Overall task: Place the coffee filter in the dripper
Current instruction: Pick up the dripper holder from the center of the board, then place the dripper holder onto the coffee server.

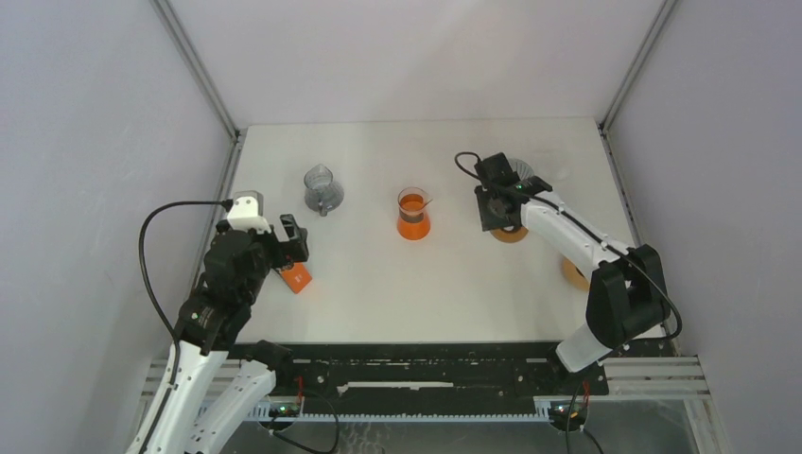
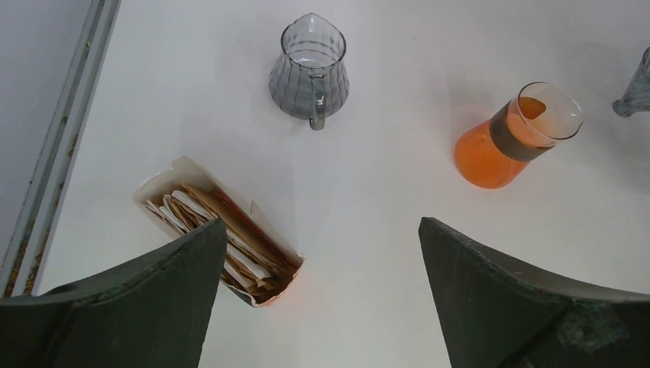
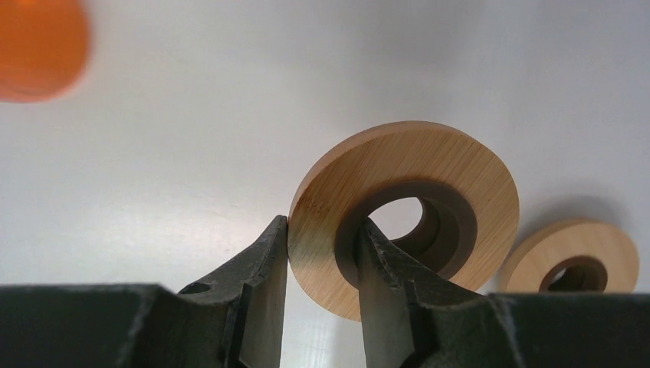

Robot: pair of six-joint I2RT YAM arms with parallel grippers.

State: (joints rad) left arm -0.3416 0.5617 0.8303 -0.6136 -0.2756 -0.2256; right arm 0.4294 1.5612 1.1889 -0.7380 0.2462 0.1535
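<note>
My right gripper should set the wooden ring on the opening of the glass carafe of orange liquid point(image 1: 413, 201) and let go of the ring there.
Brown and white paper coffee filters point(image 2: 244, 247) lie stacked in an open carton point(image 2: 186, 169), seen as an orange box point(image 1: 297, 277) from above. My left gripper point(image 2: 322, 222) hangs open above the table, its left finger over the carton's edge and nothing between its jaws. A grey ribbed glass dripper point(image 1: 534, 174) stands at the back right, partly hidden behind my right wrist; its edge point(image 2: 638, 86) shows in the left wrist view. My right gripper point(image 3: 322, 222) is shut on a wooden ring point(image 3: 429, 165), one finger outside the rim and one through the hole, holding it roughly flat by one side.
A ribbed glass pitcher point(image 1: 322, 189) stands at the back left. A glass carafe of orange liquid point(image 1: 412, 214) sits mid-table. A second wooden ring point(image 3: 571, 257) lies flat to the right of the held one, near the right arm point(image 1: 572, 274).
</note>
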